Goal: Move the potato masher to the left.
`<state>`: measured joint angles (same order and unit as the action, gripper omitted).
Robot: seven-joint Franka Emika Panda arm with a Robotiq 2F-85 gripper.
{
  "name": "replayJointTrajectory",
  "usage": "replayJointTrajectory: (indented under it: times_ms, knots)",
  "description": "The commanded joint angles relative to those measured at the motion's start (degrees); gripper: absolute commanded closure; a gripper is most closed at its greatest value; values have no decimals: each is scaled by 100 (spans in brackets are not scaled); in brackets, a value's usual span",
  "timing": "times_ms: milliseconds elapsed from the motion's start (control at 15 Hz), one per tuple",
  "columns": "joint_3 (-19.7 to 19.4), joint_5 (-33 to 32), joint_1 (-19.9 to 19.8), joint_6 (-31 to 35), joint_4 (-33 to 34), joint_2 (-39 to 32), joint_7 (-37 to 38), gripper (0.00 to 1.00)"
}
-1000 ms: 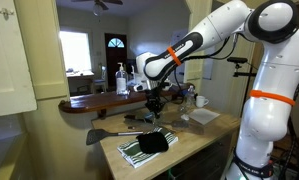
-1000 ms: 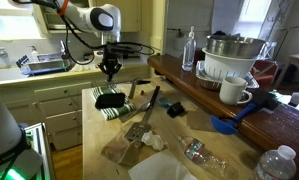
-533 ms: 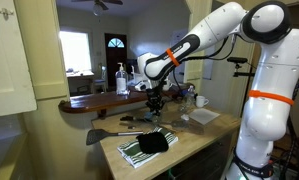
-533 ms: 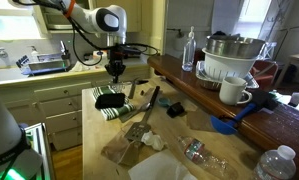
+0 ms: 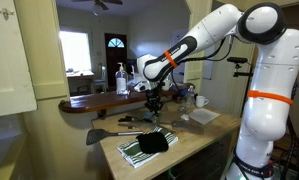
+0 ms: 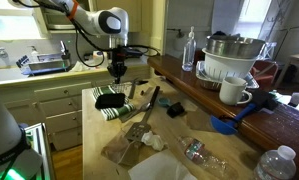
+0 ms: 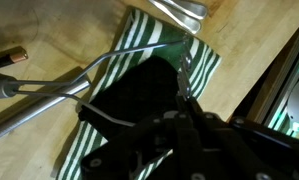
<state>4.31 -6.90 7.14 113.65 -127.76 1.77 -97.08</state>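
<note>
The robot's gripper will release the potato masher around the battery on the bare counter [image 5: 119, 125] [image 7: 9, 58], just behind the black spatula.
The potato masher [image 7: 64, 88] is a metal wire utensil. Its handle runs off to the left in the wrist view and its wire head lies over a black object [image 7: 139, 95] on a green-and-white striped towel [image 7: 161, 28]. In both exterior views the towel [image 6: 107, 111] [image 5: 132, 153] lies on the wooden counter with the black object [image 6: 111, 98] [image 5: 153, 143] on it. My gripper [image 6: 117, 72] [image 5: 154, 103] hangs well above the towel. In the wrist view its fingertips [image 7: 186, 92] look pressed together, with the masher's wire head between them.
A black spatula [image 5: 102, 134] lies on the counter beside the towel. A raised wooden bar carries a white mug [image 6: 232, 92], a stack of bowls [image 6: 234, 50] and a clear bottle [image 6: 191, 48]. Crumpled plastic [image 6: 194, 152] and a dark utensil [image 6: 149, 104] lie further along the counter.
My gripper has shifted a little sideways over the towel's far edge and dropped slightly. The towel and black object have not moved.
</note>
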Motion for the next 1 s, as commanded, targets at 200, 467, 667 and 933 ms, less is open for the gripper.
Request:
replayJointTrajectory:
  times_ms: [200,467,667,933]
  knots:
    - [-56,-52,-211,864,69,-367,-929,99]
    - [-73,108,-371,1366,188,-678,-1764,99]
    - [-50,229,-476,1540,331,-906,-2232,99]
    - [-3,415,-561,1538,589,-1220,-2624,99]
